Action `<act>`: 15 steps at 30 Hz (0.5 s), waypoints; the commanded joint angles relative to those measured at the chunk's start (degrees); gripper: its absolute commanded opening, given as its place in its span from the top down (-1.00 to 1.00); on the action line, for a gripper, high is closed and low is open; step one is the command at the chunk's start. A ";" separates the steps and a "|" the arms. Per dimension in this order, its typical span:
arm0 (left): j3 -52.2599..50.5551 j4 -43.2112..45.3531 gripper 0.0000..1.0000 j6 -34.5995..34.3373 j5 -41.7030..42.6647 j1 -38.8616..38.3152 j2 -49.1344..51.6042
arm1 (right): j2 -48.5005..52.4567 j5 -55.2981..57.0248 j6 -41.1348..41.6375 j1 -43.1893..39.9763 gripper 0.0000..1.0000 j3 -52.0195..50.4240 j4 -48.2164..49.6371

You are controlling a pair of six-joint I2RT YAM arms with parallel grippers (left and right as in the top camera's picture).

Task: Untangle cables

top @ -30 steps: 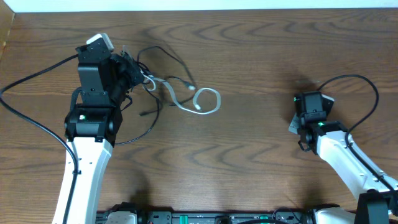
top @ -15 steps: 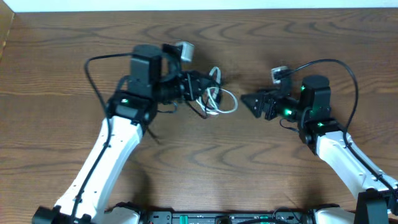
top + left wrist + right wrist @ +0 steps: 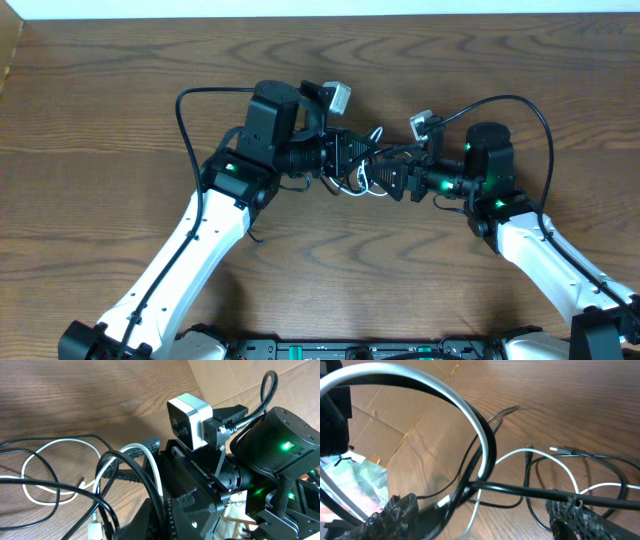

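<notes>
My left gripper is pinching a white cord and a black cord together, so I should lower the bundle, open up and then take the black cord alone (image 3: 142, 476).
The cables (image 3: 366, 184), a small tangle of white and black cords, hang above the table's middle between my two grippers. My left gripper (image 3: 352, 160) comes in from the left and is shut on the bundle. In the left wrist view a black cord (image 3: 156, 491) runs down into the shut left gripper (image 3: 162, 522), and white loops (image 3: 55, 450) lie on the wood. My right gripper (image 3: 398, 182) faces it from the right, open. In the right wrist view a black cord (image 3: 530, 491) crosses the open right gripper (image 3: 482, 517) and a white cord (image 3: 555, 457) trails behind.
The wooden table (image 3: 120, 100) spreads out on both sides of the arms. Thick black arm wires (image 3: 525, 105) arc over the left arm (image 3: 200, 95) and the right arm. Brown cardboard (image 3: 240, 375) stands beyond the table edge. The right arm's wrist camera (image 3: 187, 415) is close to my left gripper.
My left arm carried the cable tangle from the far left to the centre. My right arm swung in from the right, opened its gripper and now reaches the bundle.
</notes>
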 commanded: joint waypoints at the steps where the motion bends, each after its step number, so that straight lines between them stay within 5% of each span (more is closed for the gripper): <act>1: 0.48 0.26 0.85 -0.46 0.33 -1.33 -0.13 | 0.17 3.76 1.07 0.50 -0.39 0.22 -0.02; 6: 0.48 0.37 0.85 -0.98 1.07 -4.22 -0.33 | 0.17 17.77 6.91 0.50 -0.38 0.20 -3.61; 9: 0.48 1.95 0.85 -0.94 11.47 -3.72 -0.61 | 0.17 33.86 8.83 0.50 -0.39 0.20 -13.64; 15: 0.48 2.19 0.85 -0.90 11.08 4.31 -1.38 | 0.17 52.09 9.20 -0.09 -0.43 0.20 -26.67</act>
